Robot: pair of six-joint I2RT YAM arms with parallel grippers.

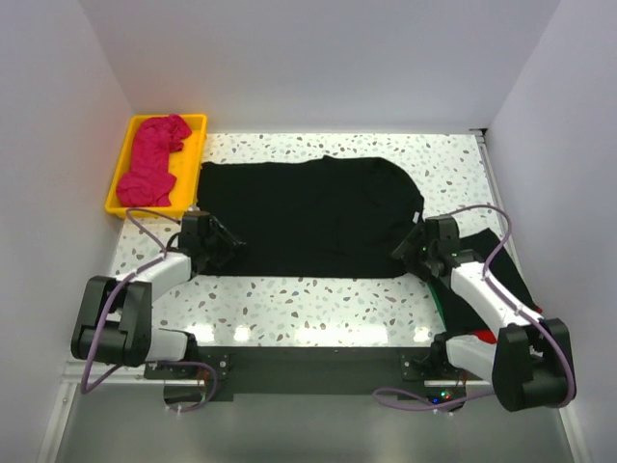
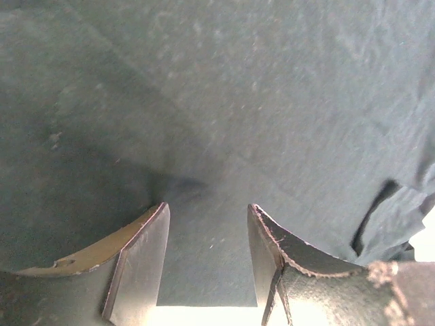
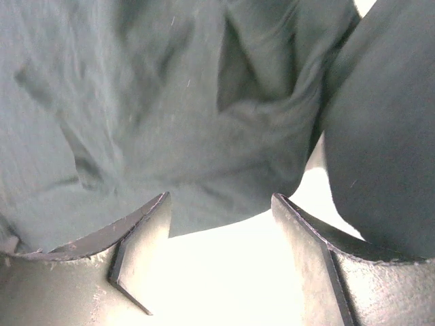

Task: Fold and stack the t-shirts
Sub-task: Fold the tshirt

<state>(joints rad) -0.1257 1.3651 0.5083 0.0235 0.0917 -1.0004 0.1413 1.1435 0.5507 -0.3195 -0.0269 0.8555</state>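
Note:
My left gripper will grasp the near corner (image 1: 206, 271) of the large black t-shirt, on the yellow tray's side.
A large black t-shirt (image 1: 313, 217) lies spread flat across the middle of the table. My left gripper (image 1: 231, 243) is open at its near left corner, with the cloth (image 2: 224, 136) lying between and beyond the fingers. My right gripper (image 1: 405, 249) is open at its near right corner, the hem (image 3: 204, 170) just past the fingertips. A magenta-pink t-shirt (image 1: 154, 159) lies crumpled in the yellow tray (image 1: 199, 130) at the back left. Another black shirt (image 1: 501, 280) lies under the right arm, with a red bit (image 1: 487, 338) beside it.
The yellow tray stands at the table's back left corner. White walls close in the left, back and right sides. A second dark cloth (image 3: 380, 136) shows at the right of the right wrist view.

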